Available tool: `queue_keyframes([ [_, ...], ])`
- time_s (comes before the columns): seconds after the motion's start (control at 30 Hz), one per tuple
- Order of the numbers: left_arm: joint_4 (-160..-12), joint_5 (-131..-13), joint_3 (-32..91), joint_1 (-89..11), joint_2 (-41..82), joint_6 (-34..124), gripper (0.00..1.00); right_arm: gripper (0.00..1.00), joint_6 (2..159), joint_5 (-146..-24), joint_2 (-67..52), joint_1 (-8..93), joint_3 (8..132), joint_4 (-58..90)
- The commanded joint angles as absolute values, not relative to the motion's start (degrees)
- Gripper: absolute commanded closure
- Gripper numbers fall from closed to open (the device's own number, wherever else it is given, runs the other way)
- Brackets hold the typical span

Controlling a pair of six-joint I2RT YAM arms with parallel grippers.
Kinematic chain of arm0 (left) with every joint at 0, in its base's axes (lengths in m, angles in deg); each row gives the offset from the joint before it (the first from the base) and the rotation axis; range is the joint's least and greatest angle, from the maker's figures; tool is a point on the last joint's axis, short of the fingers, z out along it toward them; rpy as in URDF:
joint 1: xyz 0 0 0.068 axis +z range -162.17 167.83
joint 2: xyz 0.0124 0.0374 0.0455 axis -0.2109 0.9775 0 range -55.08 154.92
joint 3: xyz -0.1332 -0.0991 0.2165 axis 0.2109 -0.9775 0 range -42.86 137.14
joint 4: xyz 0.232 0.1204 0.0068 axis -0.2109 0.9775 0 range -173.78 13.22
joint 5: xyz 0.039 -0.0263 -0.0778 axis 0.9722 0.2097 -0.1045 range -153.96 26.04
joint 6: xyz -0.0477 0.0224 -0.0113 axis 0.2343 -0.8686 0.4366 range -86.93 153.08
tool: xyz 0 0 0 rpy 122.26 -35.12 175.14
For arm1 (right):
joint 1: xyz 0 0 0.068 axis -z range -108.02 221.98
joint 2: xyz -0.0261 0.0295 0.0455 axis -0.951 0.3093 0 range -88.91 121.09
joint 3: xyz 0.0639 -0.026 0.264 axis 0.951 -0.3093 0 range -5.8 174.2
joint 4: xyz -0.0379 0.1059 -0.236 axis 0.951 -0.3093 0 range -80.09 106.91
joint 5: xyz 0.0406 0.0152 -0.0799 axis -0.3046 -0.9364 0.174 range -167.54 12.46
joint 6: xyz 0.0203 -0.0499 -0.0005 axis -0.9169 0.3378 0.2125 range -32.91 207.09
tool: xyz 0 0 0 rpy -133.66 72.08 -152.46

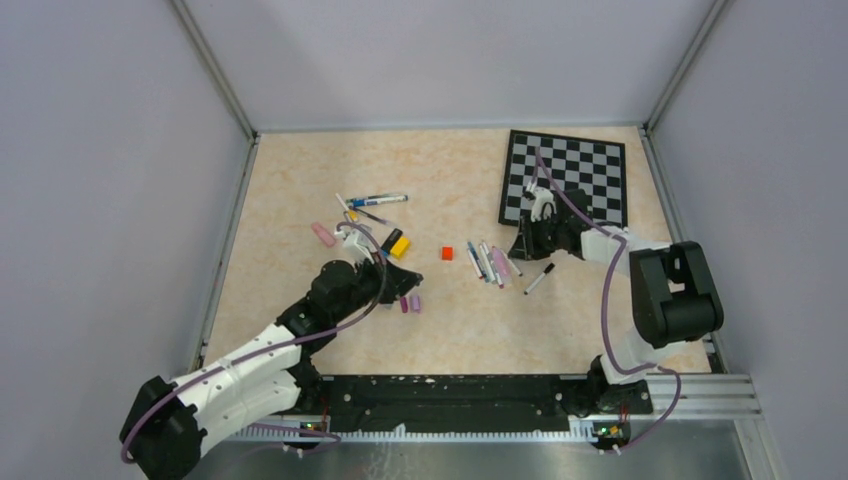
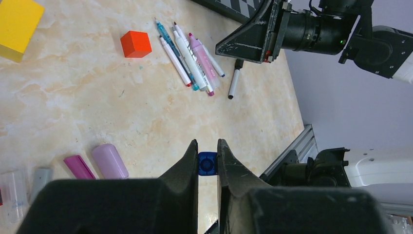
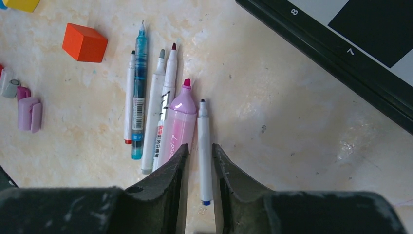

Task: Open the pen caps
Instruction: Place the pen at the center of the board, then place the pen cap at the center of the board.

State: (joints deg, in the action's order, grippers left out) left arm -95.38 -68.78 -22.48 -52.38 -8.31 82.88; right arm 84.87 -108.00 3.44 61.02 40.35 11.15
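Observation:
Next, my left gripper lets go of the small blue pen cap on the table [image 1: 432,303] [image 2: 155,148] beside the purple cap, opposite the magenta cap.
My left gripper [image 2: 208,146] is shut on a small blue pen cap [image 2: 208,164], held above the table left of centre [image 1: 400,272]. My right gripper [image 3: 200,148] is low over a row of uncapped pens [image 3: 160,107]. Its fingers stand slightly apart astride a thin white pen with a blue end [image 3: 204,131], which lies on the table with a gap on both sides. A pink highlighter [image 3: 178,124] lies just left of that pen. Loose caps, purple [image 2: 110,161], magenta [image 2: 79,166] and grey [image 2: 41,178], lie near the left gripper.
A red cube [image 1: 446,253] and a yellow block [image 1: 400,245] sit mid-table. A black-tipped pen [image 1: 539,278] lies apart, right of the row. More pens [image 1: 377,200] and a pink cap [image 1: 323,234] lie at the back left. A chessboard [image 1: 590,160] occupies the back right.

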Motion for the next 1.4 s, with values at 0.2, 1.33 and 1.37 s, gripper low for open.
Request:
queue_keyframes([
  [0.2, -98.0, -72.0, -21.8, -52.3, -5.8, 80.6, 0.98, 0.74, 83.8, -109.4, 4.2, 61.5, 42.4, 10.8],
  [1.33, -62.7, -52.1, 9.4, -65.5, 32.4, 74.8, 0.92, 0.72, 104.4, -127.9, -4.3, 69.2, 44.3, -2.7],
  [1.37, -62.3, -51.8, 9.8, -65.5, 33.0, 74.8, 0.92, 0.72, 104.4, -128.1, -4.2, 69.2, 44.2, -2.6],
])
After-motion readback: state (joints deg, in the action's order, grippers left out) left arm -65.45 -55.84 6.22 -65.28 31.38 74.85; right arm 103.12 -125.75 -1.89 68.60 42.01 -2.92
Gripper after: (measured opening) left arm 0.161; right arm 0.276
